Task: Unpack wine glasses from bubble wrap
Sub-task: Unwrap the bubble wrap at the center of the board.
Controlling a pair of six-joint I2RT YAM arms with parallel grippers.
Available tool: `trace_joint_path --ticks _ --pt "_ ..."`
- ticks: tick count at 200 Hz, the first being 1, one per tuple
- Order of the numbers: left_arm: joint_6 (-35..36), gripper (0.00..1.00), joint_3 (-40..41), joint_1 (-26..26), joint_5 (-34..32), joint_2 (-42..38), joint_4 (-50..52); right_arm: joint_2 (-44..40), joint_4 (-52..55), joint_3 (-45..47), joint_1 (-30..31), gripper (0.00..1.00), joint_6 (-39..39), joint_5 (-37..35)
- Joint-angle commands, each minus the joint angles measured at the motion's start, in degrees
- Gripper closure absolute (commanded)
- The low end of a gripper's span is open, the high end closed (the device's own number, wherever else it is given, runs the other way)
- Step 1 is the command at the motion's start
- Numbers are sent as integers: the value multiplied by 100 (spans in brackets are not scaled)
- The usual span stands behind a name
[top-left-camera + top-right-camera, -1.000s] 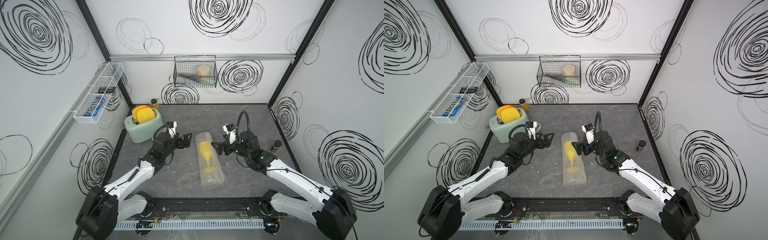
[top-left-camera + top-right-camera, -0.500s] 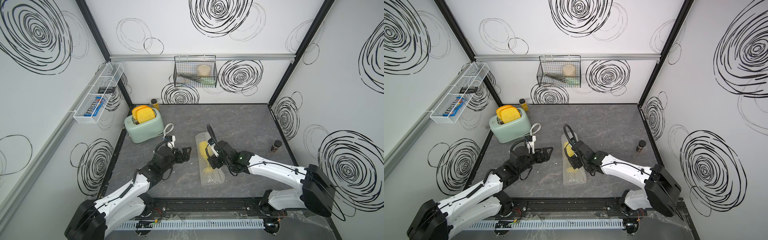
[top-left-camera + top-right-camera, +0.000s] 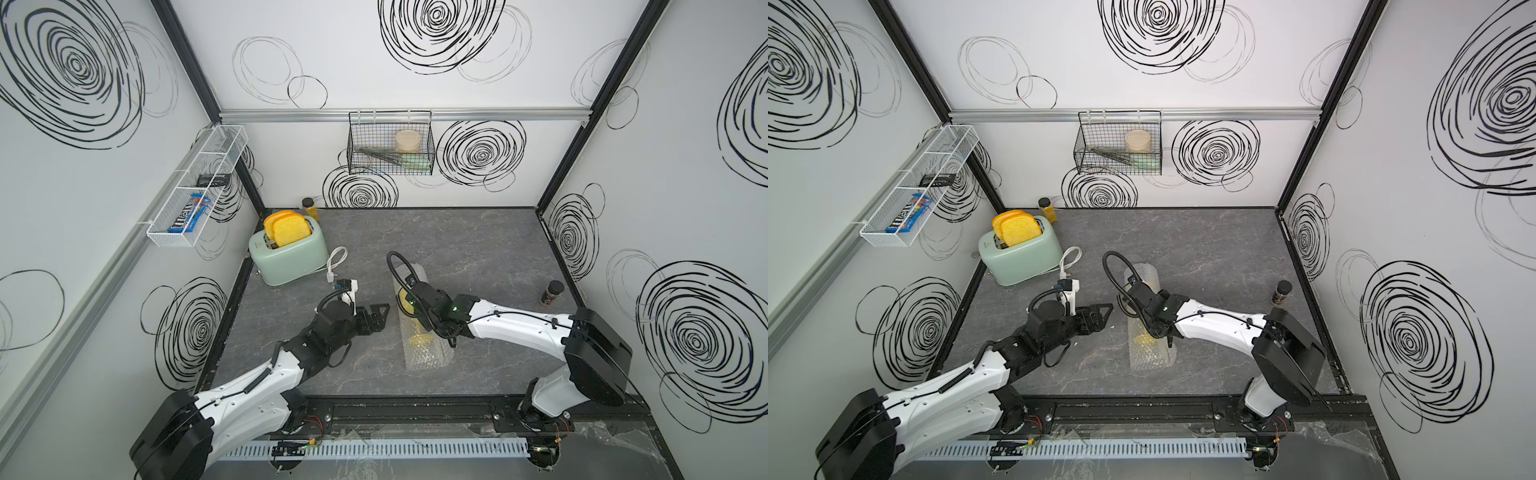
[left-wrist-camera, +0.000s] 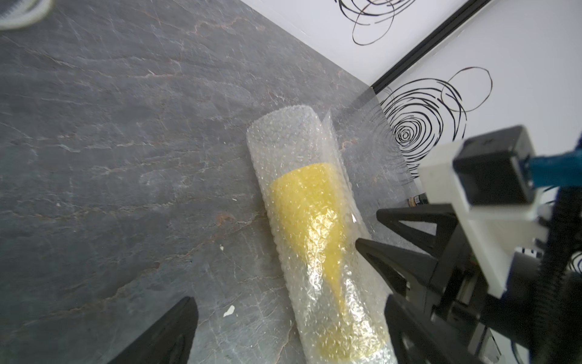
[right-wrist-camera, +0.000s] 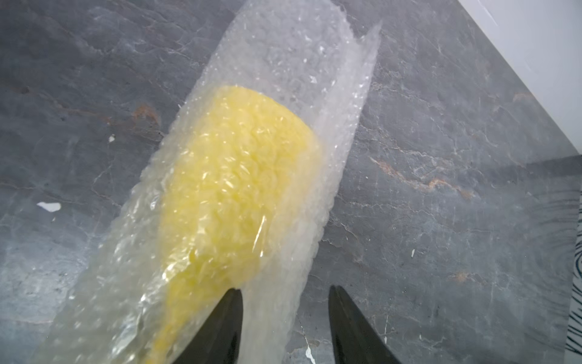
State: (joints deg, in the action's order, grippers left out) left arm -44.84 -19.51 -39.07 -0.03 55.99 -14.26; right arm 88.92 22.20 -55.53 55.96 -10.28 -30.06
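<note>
I can see the roll lying free beside my left gripper, so I should steady the roll by the stem (image 3: 414, 327) with that gripper before my right gripper peels the roll's loose edge.
The yellow wine glass (image 3: 419, 340) (image 3: 1144, 340) lies on its side on the grey table, rolled inside the clear bubble wrap (image 3: 424, 356) (image 3: 1148, 356). In the right wrist view my right gripper (image 5: 283, 290) is low over the roll. Its jaws stand partly closed and astride the wrap's loose edge (image 5: 315, 195), next to the glass's cup (image 5: 239, 164). A gap still shows between its fingers. My left gripper (image 3: 374, 318) (image 4: 289, 309) hovers wide open just left of the roll and holds nothing. The left wrist view shows the glass (image 4: 308, 214) and the right gripper (image 4: 370, 228) at the roll's far side.
A mint toaster (image 3: 291, 249) with two yellow bread slices stands at the back left, its white cord (image 3: 337, 261) trailing toward the left arm. A dark spice jar (image 3: 552, 291) stands by the right wall. A wire basket (image 3: 390, 145) and a white shelf (image 3: 195, 187) hang on the walls.
My right arm has swung in and down onto the roll, its jaws narrowing round the wrap's edge. My left arm has drawn back toward the front, still open.
</note>
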Motion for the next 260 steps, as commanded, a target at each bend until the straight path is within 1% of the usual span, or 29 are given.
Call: trace_joint_path --ticks 1,30,58,75,111,134,144,159,166,171,175,179,180,184,200,226,260 --pt "-360 3 161 -260 -14 265 -641 6 142 -115 -2 59 -36 -208" --pt "-523 3 171 -649 -53 679 -1095 -165 15 -49 -93 70 -17 216" --pt "-555 4 75 -915 -95 1117 -1400 -408 -136 83 -275 79 -26 620" --pt "-594 4 37 -1013 -41 1352 -1685 -550 -185 160 -366 80 -35 846" --pt "-607 4 -191 -1137 10 1962 -1997 -921 -471 414 -601 87 -122 1460" --pt "-709 4 -275 -1173 52 2176 -2276 -1009 -476 529 -670 87 -128 1507" --pt "-686 4 -347 -1191 32 2229 -2228 -1009 -432 560 -670 83 -107 1477" --pt "-651 4 -436 -1206 4 2297 -2131 -1009 -374 566 -659 69 -77 1488" --pt "-619 4 -480 -1209 -4 2339 -2090 -1026 -371 561 -622 51 -75 1525" --pt "-591 4 -519 -1213 -15 2369 -2053 -1041 -389 556 -610 35 -74 1542" --pt "-561 4 -554 -1221 -32 2400 -2011 -1059 -404 552 -584 21 -73 1554" --pt "-532 4 -582 -1226 -60 2441 -1986 -1076 -424 551 -578 3 -70 1576" --pt "-525 4 -590 -1230 -68 2447 -1985 -1086 -425 552 -574 0 -70 1584" --pt "-497 4 -625 -1234 -95 2478 -1984 -1103 -439 552 -561 2 -83 1623" --pt "-417 0 -701 -1244 -150 2566 -1702 -1164 -488 534 -509 3 -111 1739" --pt "-351 4 -619 -1235 -305 2326 -1481 -1169 -538 568 -417 3 -123 1695" --pt "-278 3 -485 -1181 -351 1964 -1302 -1071 -626 695 -381 3 -179 1430"
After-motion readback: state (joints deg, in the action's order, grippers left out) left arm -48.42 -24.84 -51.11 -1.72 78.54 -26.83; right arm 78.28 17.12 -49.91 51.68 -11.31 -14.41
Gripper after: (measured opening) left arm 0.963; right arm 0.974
